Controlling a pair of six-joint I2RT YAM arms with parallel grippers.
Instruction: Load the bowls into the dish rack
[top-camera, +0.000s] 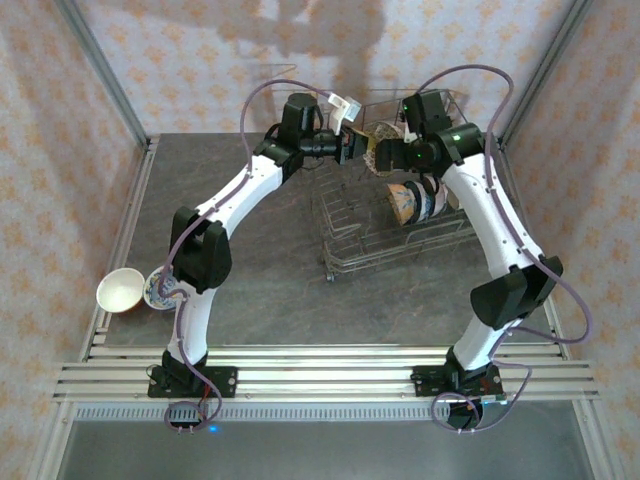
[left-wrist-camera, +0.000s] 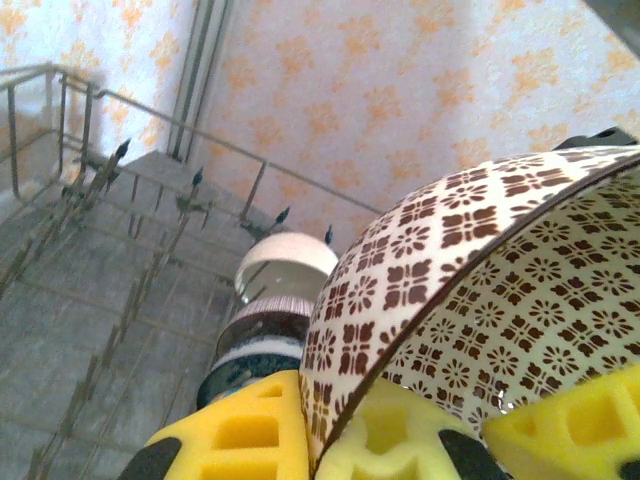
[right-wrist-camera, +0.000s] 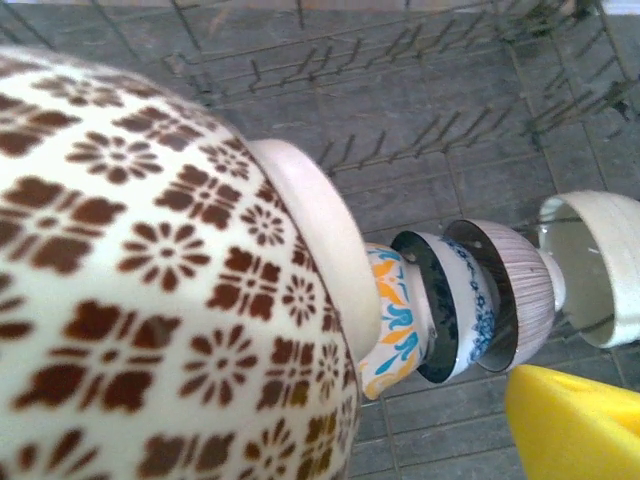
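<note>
The brown-flowered bowl lies at a slant across the open fingers of my right gripper, so I need to back that gripper off, square it up and grip the bowl across foot (right-wrist-camera: 325, 240) and rim.
My left gripper (left-wrist-camera: 325, 432) is shut on the rim of a cream bowl with a brown flower pattern (left-wrist-camera: 480, 300), one yellow finger outside the wall and one inside. It holds this bowl (top-camera: 383, 133) over the far end of the wire dish rack (top-camera: 345, 225). My right gripper (top-camera: 392, 156) is beside the same bowl (right-wrist-camera: 150, 280) and open; its one visible yellow finger (right-wrist-camera: 570, 420) stands clear of the bowl. Below, several bowls (right-wrist-camera: 460, 300) stand on edge in a row in the rack (right-wrist-camera: 420, 130); the same row (left-wrist-camera: 265, 320) shows in the left wrist view.
A plain cream bowl (top-camera: 120, 290) and a blue-patterned bowl (top-camera: 160, 290) sit on the table by the left arm's base. Upright rack tines (left-wrist-camera: 120, 160) rise to the left of the held bowl. Papered walls close the back and sides.
</note>
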